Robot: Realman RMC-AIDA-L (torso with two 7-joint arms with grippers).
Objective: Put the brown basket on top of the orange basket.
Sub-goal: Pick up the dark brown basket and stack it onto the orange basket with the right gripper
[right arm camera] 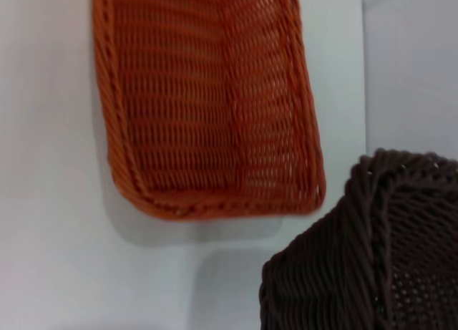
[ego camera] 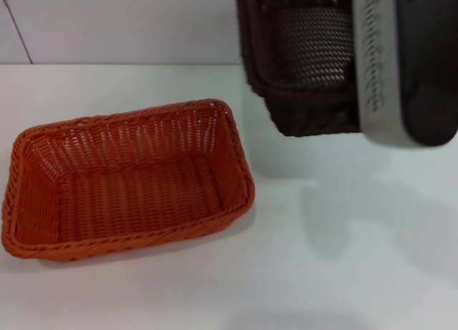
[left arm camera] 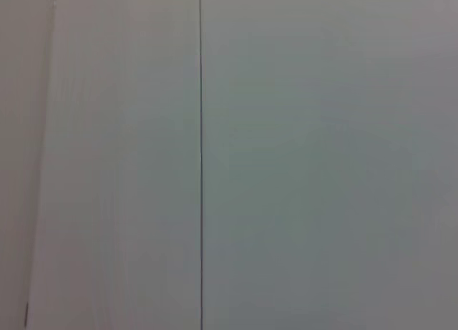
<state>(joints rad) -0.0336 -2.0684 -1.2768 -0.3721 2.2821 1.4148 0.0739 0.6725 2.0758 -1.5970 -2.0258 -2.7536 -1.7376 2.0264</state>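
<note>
The robot's right gripper should set the brown basket down upright, nested into the open hollow of the orange basket (ego camera: 130,143) (right arm camera: 204,44). The brown basket now hangs tilted above the table.
The orange basket (ego camera: 129,180) stands upright and empty on the white table at the left; it also shows in the right wrist view (right arm camera: 207,101). The brown basket (ego camera: 300,58) hangs tilted in the air at the upper right, above the table and to the right of the orange basket, casting a shadow below. My right gripper (ego camera: 386,79) holds it by its right rim, shut on the weave. The right wrist view shows a corner of the brown basket (right arm camera: 365,258) close up, apart from the orange one. My left gripper is out of view.
The white table (ego camera: 322,273) stretches in front and to the right of the orange basket. A pale wall (ego camera: 107,22) stands behind. The left wrist view shows only a pale panel with a thin dark seam (left arm camera: 200,158).
</note>
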